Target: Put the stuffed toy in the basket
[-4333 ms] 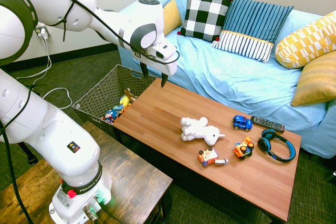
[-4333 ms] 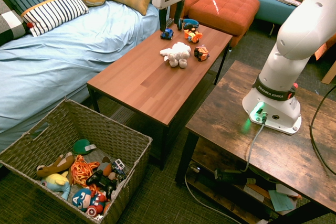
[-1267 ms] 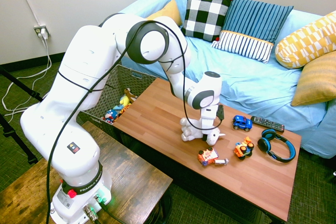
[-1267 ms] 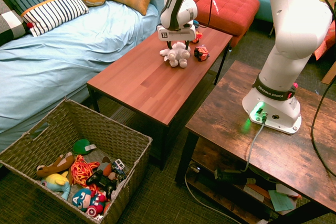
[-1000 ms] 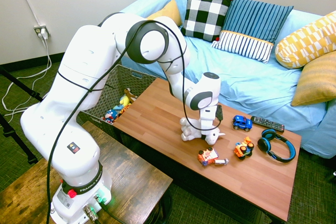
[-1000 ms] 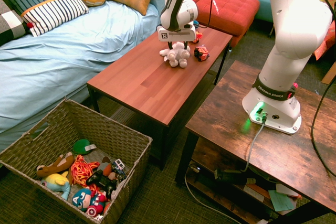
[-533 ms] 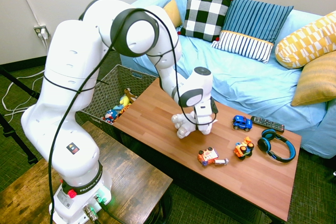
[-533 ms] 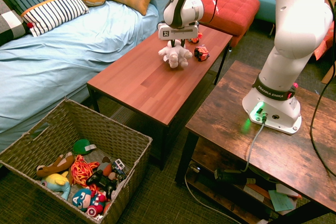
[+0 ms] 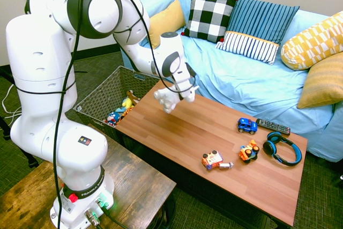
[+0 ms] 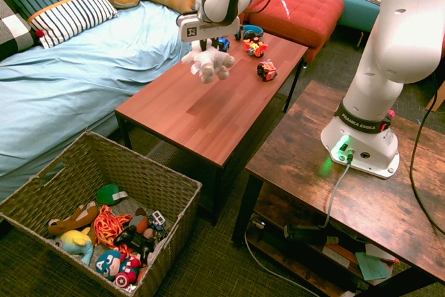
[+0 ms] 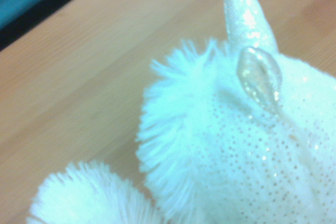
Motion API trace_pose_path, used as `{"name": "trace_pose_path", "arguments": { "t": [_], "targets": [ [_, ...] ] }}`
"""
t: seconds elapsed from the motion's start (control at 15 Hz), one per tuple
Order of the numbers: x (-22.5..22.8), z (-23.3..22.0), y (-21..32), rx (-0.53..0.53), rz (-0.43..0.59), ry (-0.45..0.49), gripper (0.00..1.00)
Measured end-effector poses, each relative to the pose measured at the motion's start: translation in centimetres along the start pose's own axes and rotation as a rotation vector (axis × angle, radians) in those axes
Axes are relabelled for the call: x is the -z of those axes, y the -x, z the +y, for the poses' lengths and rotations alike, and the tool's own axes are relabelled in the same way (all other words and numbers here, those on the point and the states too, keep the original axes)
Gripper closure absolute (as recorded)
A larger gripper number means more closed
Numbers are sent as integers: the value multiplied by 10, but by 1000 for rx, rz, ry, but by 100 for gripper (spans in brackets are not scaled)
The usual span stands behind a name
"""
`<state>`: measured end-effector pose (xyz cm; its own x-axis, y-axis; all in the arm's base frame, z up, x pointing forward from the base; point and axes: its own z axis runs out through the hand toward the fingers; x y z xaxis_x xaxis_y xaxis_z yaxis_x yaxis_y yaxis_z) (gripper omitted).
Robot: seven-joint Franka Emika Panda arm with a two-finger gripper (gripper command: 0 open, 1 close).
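Next, my gripper lets go of the stuffed toy on the orange stringy toy in the basket (image 10: pixel 104 195), next to the brown plush dog.
The stuffed toy (image 9: pixel 167 99) is a white plush animal hanging in the air above the wooden coffee table (image 9: pixel 177 127). My gripper (image 9: pixel 172 92) is shut on it from above. From the other side the stuffed toy (image 10: pixel 207 63) dangles below the gripper (image 10: pixel 205 45), legs down, over the table's middle. In the wrist view its fluffy head (image 11: pixel 241 150) with a shiny horn fills the picture. The basket (image 10: pixel 83 172) stands on the floor past the table's end, open at the top, with several toys inside. The basket (image 9: pixel 107 92) lies left of the held plush.
On the table's far part lie a blue toy car (image 9: pixel 247 126), two small orange toys (image 9: pixel 213 160) (image 9: pixel 249 151), a remote (image 9: pixel 272 126) and blue headphones (image 9: pixel 281 148). A blue sofa (image 9: pixel 252 84) with cushions runs along the table. A darker side table (image 10: pixel 348 179) bears the arm.
The gripper has shut on the stuffed toy and lifted it off the table. It has carried the plush along the table toward the basket end.
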<state>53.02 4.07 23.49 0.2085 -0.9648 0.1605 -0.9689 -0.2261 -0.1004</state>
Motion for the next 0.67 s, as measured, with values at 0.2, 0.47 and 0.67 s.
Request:
{"name": "trace_pose_path", "arguments": {
  "t": [0.2,0.47,0.67],
  "targets": [
    [12,-20,103,133,16,-27,100],
    [-9,-18,182,373,63,-18,100],
    [-5,-29,210,441,72,-53,100]
  ]
}}
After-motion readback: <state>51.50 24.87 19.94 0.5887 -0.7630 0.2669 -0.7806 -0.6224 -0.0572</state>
